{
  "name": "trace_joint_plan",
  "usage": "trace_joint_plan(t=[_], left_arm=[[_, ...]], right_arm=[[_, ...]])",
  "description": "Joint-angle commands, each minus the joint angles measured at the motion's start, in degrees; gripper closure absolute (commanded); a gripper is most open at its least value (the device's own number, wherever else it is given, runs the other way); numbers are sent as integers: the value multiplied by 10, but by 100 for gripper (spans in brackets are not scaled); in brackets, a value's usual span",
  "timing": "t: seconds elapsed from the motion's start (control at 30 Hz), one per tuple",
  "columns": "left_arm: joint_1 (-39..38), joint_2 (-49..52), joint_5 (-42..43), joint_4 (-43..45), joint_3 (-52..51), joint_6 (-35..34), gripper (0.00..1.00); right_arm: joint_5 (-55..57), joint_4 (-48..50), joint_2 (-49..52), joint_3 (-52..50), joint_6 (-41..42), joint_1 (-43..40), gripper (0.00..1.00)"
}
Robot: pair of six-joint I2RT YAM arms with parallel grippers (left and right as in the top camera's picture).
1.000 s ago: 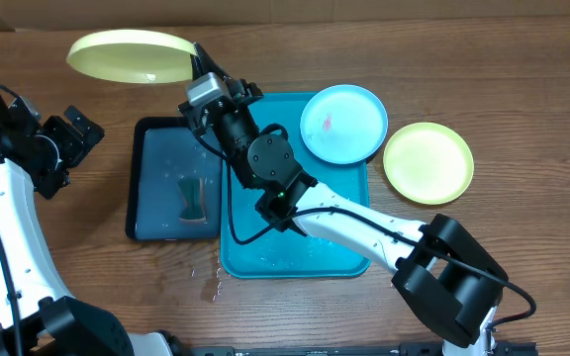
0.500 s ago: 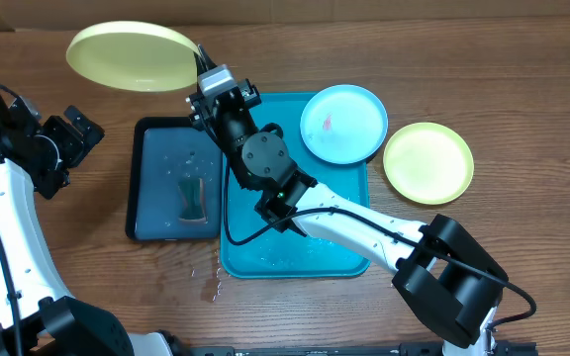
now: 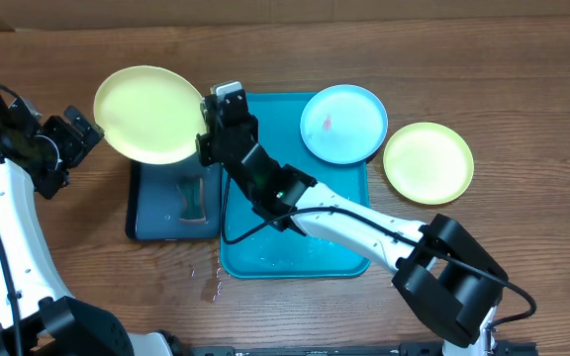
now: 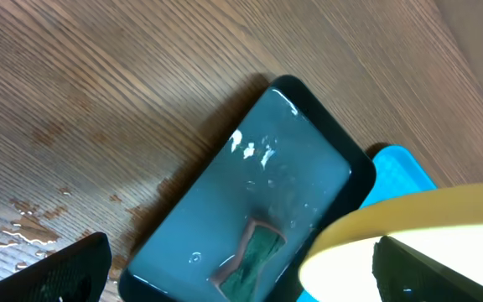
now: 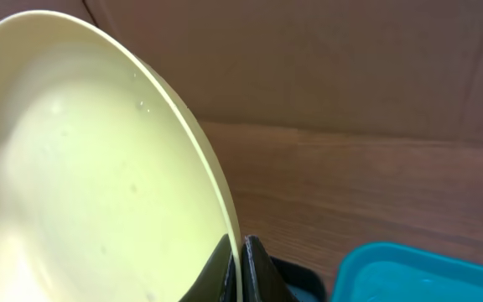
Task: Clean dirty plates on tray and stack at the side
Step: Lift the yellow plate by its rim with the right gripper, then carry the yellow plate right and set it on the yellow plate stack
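Next, my right gripper sets the pale yellow-green plate down on top of the other yellow-green plate (image 3: 428, 163) on the table and lets it go.
My right gripper (image 3: 209, 121) is shut on the rim of a pale yellow-green plate (image 3: 151, 114), held tilted above the far end of the dark tray. In the right wrist view the fingertips (image 5: 254, 260) pinch the plate's (image 5: 90, 168) edge, and its face looks clean and wet. A light blue plate (image 3: 342, 122) with a small orange-red smear rests on the far right corner of the turquoise tray (image 3: 295, 252). Another yellow-green plate (image 3: 427, 162) lies on the table right of the tray. My left gripper (image 3: 67, 146) hangs open at the left, holding nothing (image 4: 241, 247).
A dark navy tray (image 3: 156, 222) holding water and a green sponge (image 3: 194, 198) sits left of the turquoise tray; the left wrist view shows the navy tray (image 4: 283, 159) and the sponge (image 4: 254, 252) below the held plate (image 4: 409, 226). Water drops (image 3: 211, 282) lie on the table near the front.
The right arm has brought the yellow-green plate from the far left back toward the dark tray and turned it so its face shows from above. The left arm has not moved.
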Motion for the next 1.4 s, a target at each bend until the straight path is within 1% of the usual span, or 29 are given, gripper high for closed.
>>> trace_joint_plan(t=[0.0,0.03,0.13,0.23,0.3,0.4,0.53,0.6,0.7,0.8,0.93,1.03,1.17,1.37], left_arm=[[2,-2,-1,0,8,-3,0],[2,-2,-1,0,8,-3,0],[2,-2,-1,0,8,-3,0],[2,-2,-1,0,8,-3,0],[2,-2,-1,0,8,-3,0],[2,-2,-1,0,8,-3,0],[2,-2,-1,0,8,-3,0],[2,-2,-1,0,8,-3,0],[2,-2,-1,0,8,-3,0],[2,-2,-1,0,8,-3,0],[2,-2,-1,0,8,-3,0],[2,-2,-1,0,8,-3,0],[2,-2,-1,0,8,-3,0],[2,-2,-1,0,8,-3,0]], right_arm=[[-23,-16,-40,10,45,-38,96],[-33,-28,-48,10,46,-47,96],[-95,-102,-99,10,54,-102,96],[-129,-194,-150,10,89,-165,96],[-154,-264,-184,10,108,-219,96],[-205,-362,-222,10,109,-313,96],[-246,-492,-233,10,109,-441,96],[-248,-556,-231,9,109,-501,96],[-248,-633,-227,9,109,-582,96],[-246,-687,-224,2,109,-646,96],[-246,-726,-224,-19,109,-705,96],[-246,-725,-224,-49,109,-721,96],[-246,-688,-224,-105,109,-716,96],[-246,-605,-224,-192,110,-698,96]])
